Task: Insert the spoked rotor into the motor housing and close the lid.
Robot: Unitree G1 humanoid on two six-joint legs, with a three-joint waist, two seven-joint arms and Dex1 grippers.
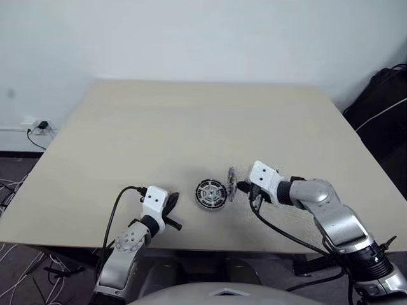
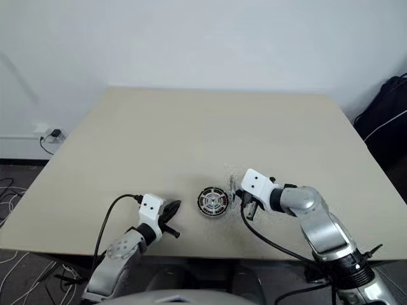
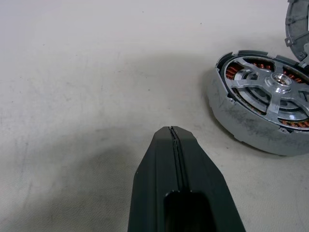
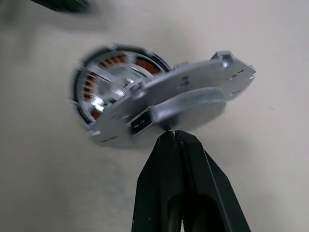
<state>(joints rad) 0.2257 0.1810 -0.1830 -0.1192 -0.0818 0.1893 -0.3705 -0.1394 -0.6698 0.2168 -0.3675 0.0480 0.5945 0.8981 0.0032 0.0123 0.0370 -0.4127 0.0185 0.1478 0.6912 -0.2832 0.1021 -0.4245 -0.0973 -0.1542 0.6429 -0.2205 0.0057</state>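
The robot's right gripper will push the lid down flat onto the motor housing (image 1: 211, 191) (image 4: 119, 88), so that it covers the copper windings and the spoked rotor. The lid is standing steeply open at the edge of the housing now.
The motor housing (image 1: 210, 194) lies flat on the table, near its front edge and between my two grippers. Copper windings ring its inside, and the spoked rotor (image 3: 277, 82) sits in it, silvery hub up. My right gripper (image 1: 239, 187) is shut on the rim of the lid (image 1: 231, 182). It holds this silver disc tilted on edge just right of the housing and slightly above it. In the right wrist view the lid (image 4: 193, 96) partly covers the housing (image 4: 104, 72). My left gripper (image 1: 173, 201) is shut and holds nothing, low over the table left of the housing (image 3: 256, 116).
The beige table (image 1: 191, 127) stretches bare toward the white wall. A wall socket with a plug (image 1: 35, 125) and floor cables lie off the left side. A black bag (image 1: 381, 108) stands beyond the right edge.
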